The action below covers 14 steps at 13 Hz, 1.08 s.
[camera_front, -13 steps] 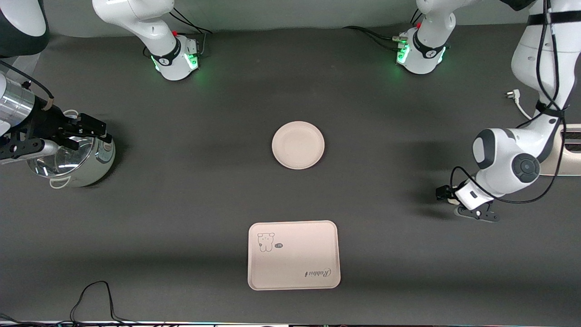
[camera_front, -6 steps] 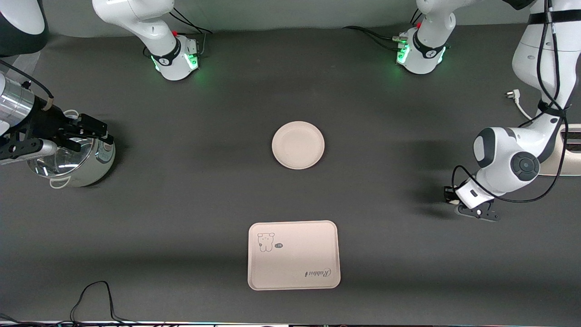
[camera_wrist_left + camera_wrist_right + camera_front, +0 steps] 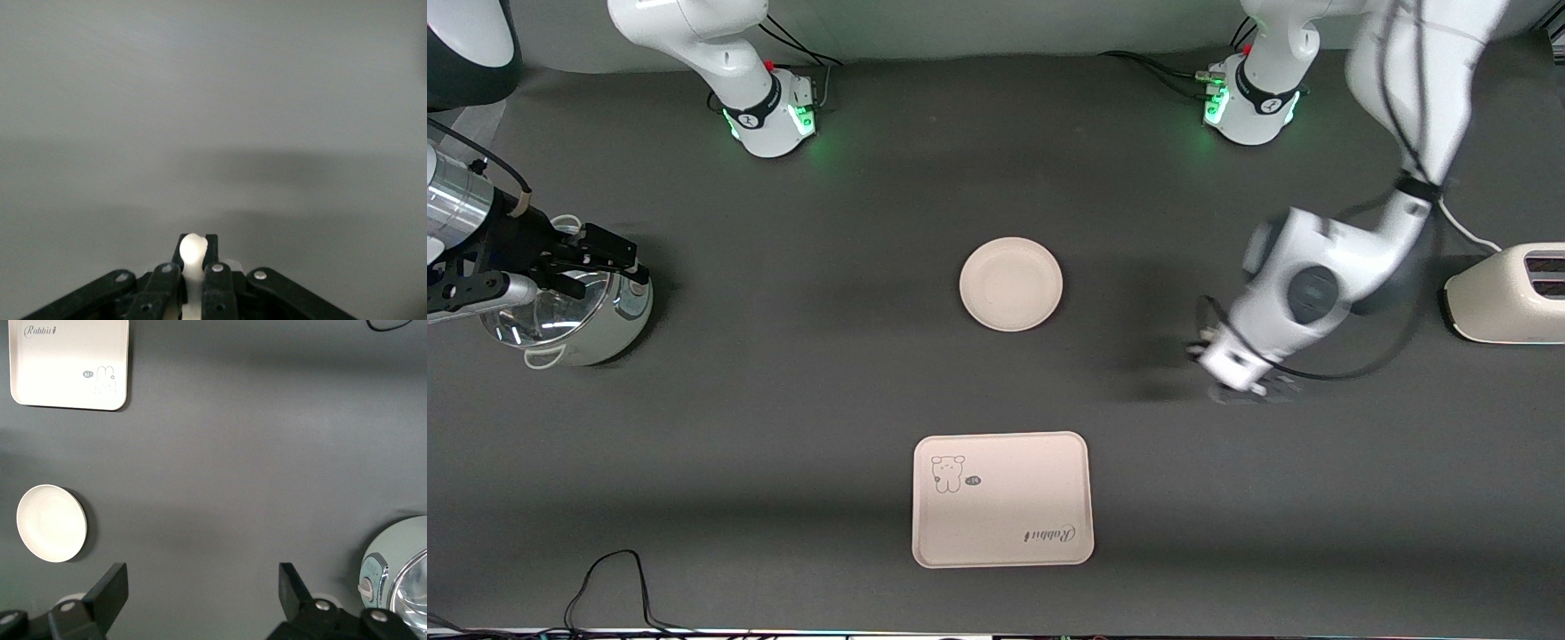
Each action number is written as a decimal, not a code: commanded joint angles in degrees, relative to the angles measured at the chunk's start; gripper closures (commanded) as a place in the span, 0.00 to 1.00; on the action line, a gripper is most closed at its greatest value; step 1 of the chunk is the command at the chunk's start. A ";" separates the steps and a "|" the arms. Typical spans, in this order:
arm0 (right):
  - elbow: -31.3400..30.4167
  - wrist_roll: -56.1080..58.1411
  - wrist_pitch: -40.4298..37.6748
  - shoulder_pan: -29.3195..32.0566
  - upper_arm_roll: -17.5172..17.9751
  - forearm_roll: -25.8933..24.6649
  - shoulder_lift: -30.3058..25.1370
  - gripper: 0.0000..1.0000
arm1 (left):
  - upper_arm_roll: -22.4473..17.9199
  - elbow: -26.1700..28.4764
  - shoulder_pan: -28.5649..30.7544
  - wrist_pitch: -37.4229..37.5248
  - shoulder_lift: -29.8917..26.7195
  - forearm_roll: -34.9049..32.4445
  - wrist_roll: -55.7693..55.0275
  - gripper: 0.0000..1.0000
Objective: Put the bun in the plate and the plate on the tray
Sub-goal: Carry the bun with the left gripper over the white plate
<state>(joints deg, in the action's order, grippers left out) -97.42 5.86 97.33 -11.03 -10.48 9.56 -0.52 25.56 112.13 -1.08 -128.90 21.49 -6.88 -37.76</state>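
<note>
Next, my left gripper lets go of the bun near the middle of the empty round cream plate (image 3: 1016,284).
The small cream-white bun (image 3: 191,249) is pinched between the black fingers of my left gripper (image 3: 195,237), which is shut on it. In the front view the left gripper (image 3: 1247,389) hangs over bare table between the round cream plate (image 3: 1011,284) and the toaster; the bun is hidden there. The plate is empty. The rectangular "Rabbit" tray (image 3: 1002,499) lies nearer the front camera than the plate, also empty. My right gripper (image 3: 609,255) is open and empty over the pale white-green pot with a glass lid. The right wrist view shows its own gripper (image 3: 203,577), the plate (image 3: 51,523) and the tray (image 3: 70,363).
The pale white-green pot with a glass lid (image 3: 569,318) stands at the right arm's end of the table and shows in the right wrist view (image 3: 400,570). A white toaster (image 3: 1507,293) stands at the left arm's end, its cord (image 3: 1463,227) trailing. A black cable (image 3: 609,582) lies by the front edge.
My left arm has swung from beside the toaster toward the plate, carrying the bun, and the toaster is now uncovered. The right arm, the plate and the tray have not moved.
</note>
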 commanded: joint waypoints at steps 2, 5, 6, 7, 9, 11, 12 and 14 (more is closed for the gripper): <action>0.47 -0.41 0.31 0.31 -0.24 1.08 0.35 0.00 | 13.36 -2.27 -7.41 0.09 0.73 0.55 -28.45 1.00; 0.39 -0.14 0.14 0.40 -0.24 0.90 0.35 0.00 | 6.47 -2.18 -21.12 -8.81 8.46 -10.38 -43.32 1.00; 0.30 -0.14 0.14 0.40 -0.24 0.90 0.43 0.00 | 4.95 -2.53 -22.98 -11.17 11.00 -13.92 -47.28 1.00; 0.30 -0.14 0.14 0.40 -0.24 0.90 0.61 0.00 | 4.85 -2.88 -23.00 -12.50 12.68 -16.04 -48.97 0.98; 0.38 -0.14 0.14 0.40 -0.24 0.82 0.61 0.00 | 4.85 -2.89 -22.74 -12.16 12.70 -16.50 -49.25 0.89; 0.30 -0.14 0.14 0.40 -0.24 0.82 0.70 0.00 | 4.59 -2.97 -23.26 -11.81 12.70 -16.85 -49.51 0.00; 0.30 -0.14 0.14 0.40 -0.24 0.82 0.78 0.00 | 3.98 -3.06 -23.61 -11.46 12.70 -17.98 -49.69 0.00; 0.30 -0.14 0.14 0.40 -0.24 0.82 0.87 0.00 | 3.97 -2.97 -23.70 -10.32 12.61 -18.96 -49.87 0.00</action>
<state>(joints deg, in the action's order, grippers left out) -97.48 5.86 97.38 -10.97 -10.80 9.56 0.15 30.22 109.10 -23.71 -141.23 35.35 -24.20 -85.59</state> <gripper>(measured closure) 0.000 0.564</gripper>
